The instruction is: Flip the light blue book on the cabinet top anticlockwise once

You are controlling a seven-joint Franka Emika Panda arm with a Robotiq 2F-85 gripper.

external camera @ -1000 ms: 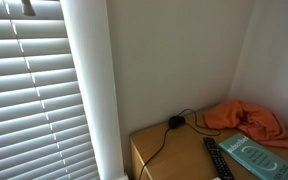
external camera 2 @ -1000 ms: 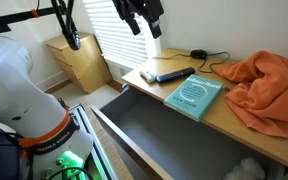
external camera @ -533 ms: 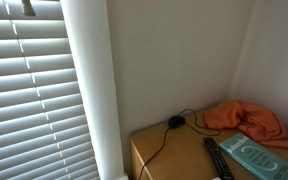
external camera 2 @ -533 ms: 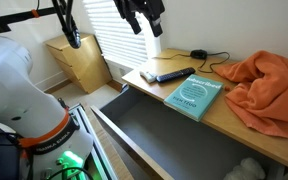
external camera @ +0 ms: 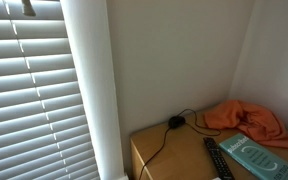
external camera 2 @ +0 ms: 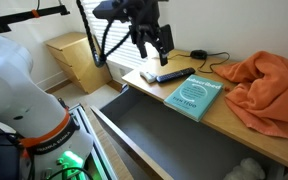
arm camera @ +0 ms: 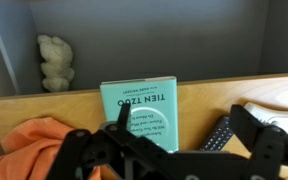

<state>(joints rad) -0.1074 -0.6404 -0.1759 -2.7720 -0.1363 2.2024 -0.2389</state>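
Note:
The light blue book's corner [arm camera: 104, 88] nearest the open drawer and orange cloth is the next spot my gripper needs to go to and close on.
The light blue book [external camera 2: 194, 97] lies flat on the cabinet top [external camera 2: 219, 112], between a black remote [external camera 2: 174, 74] and an orange cloth [external camera 2: 269, 85]. My gripper [external camera 2: 156, 45] hangs open above the remote end of the cabinet, clear of everything. In the wrist view the book [arm camera: 139, 108] sits below the gripper [arm camera: 184, 120], nearer the left finger, with dark lettering on its cover; the remote [arm camera: 219, 135] lies between the fingers. In an exterior view the book [external camera: 256, 155] and cabinet top [external camera: 169, 150] show at the lower right, with the gripper out of frame.
An open grey drawer [external camera 2: 174, 140] juts out below the cabinet front, with a pale plush toy [arm camera: 54, 62] inside. A black cable and a small black device [external camera 2: 197, 54] lie at the back by the wall. A small white object [external camera 2: 147, 75] rests beside the remote. Window blinds [external camera: 34, 90] stand nearby.
The arm has come down and swung over the cabinet, bringing the gripper lower above the remote. Book, remote and cloth have not moved.

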